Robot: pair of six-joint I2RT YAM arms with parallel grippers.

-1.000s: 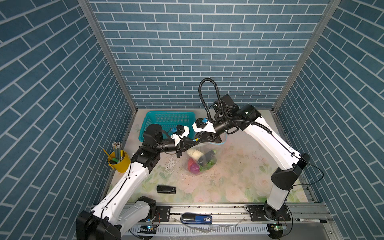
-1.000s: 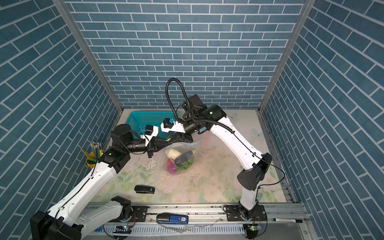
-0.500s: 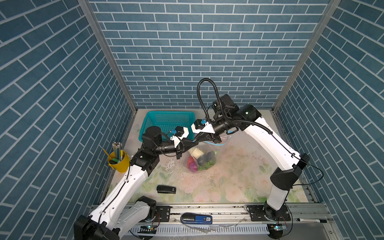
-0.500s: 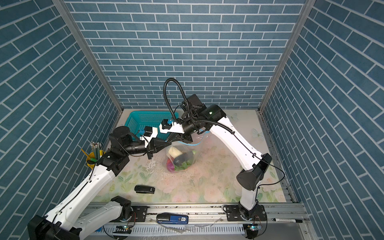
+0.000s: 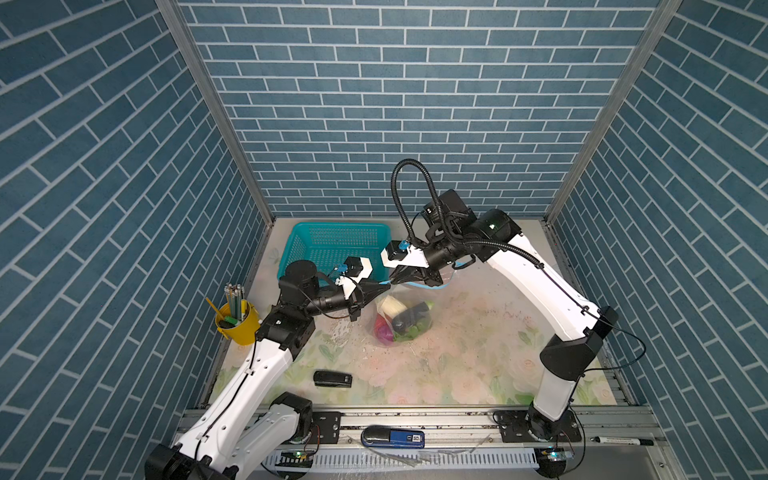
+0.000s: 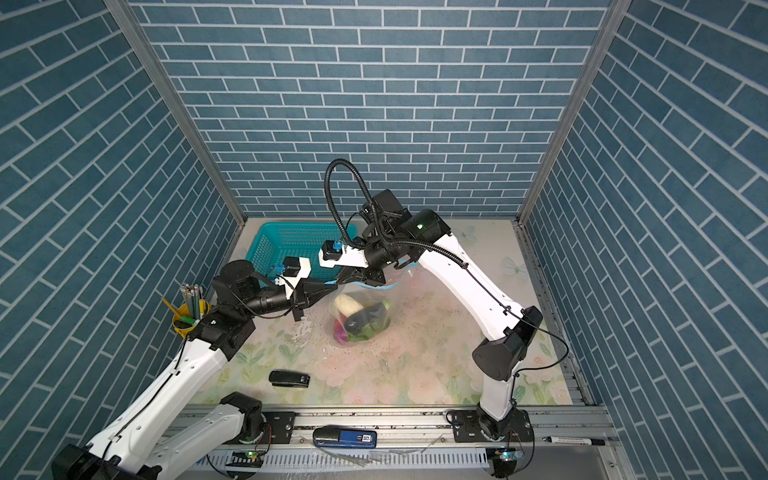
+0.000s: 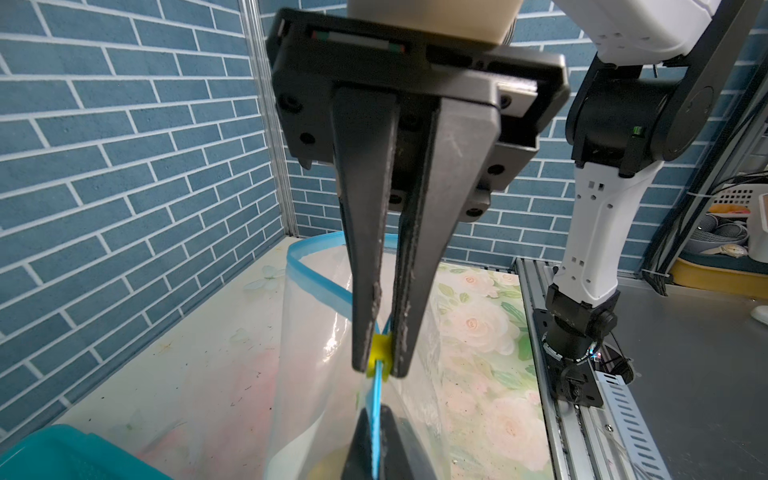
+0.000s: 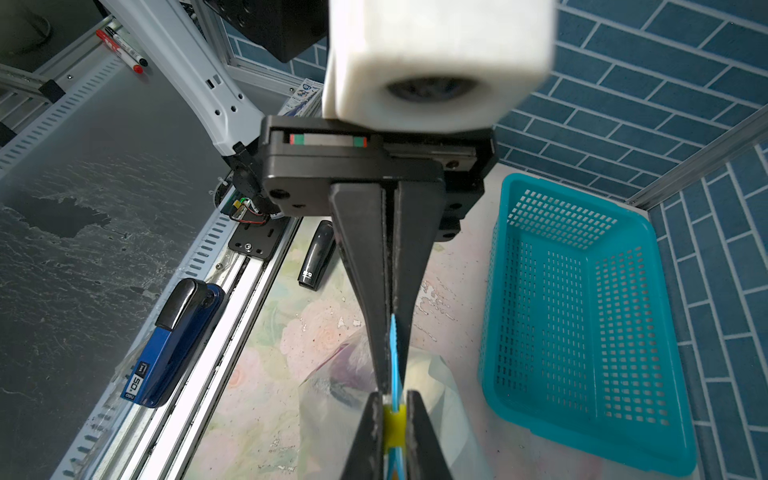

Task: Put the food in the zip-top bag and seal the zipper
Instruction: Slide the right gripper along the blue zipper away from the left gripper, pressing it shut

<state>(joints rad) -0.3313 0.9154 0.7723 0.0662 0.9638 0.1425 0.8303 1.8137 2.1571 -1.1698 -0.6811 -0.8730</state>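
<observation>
My left gripper pinches near the yellow slider; it should back off and take the zipper's sealed end (image 8: 392, 321) before my right gripper pulls further.
The zip-top bag (image 5: 402, 322) hangs mid-table with the food inside: a white cabbage (image 5: 390, 305), a dark eggplant (image 5: 409, 318), a purple onion (image 5: 384, 332) and green pieces. My left gripper (image 5: 387, 284) (image 7: 376, 436) is shut on the light blue zipper (image 7: 316, 282) at the bag's mouth. My right gripper (image 5: 397, 279) (image 8: 394, 401) faces it tip to tip, shut on the yellow slider (image 8: 394, 426) (image 7: 380, 353). Beyond the slider the mouth gapes in an open loop. In the right wrist view the left gripper (image 8: 388, 374) pinches the zipper (image 8: 394, 345) flat.
A teal basket (image 5: 336, 243) stands empty at the back left, just behind both grippers. A yellow cup of pencils (image 5: 235, 322) sits at the left edge. A black stapler (image 5: 332, 379) lies near the front, and a blue stapler (image 5: 392, 438) and a marker (image 5: 619, 440) rest on the front rail.
My right gripper's jaws have narrowed onto the slider. Both grippers and the bag's mouth have shifted slightly left; the left gripper's hold is unchanged.
</observation>
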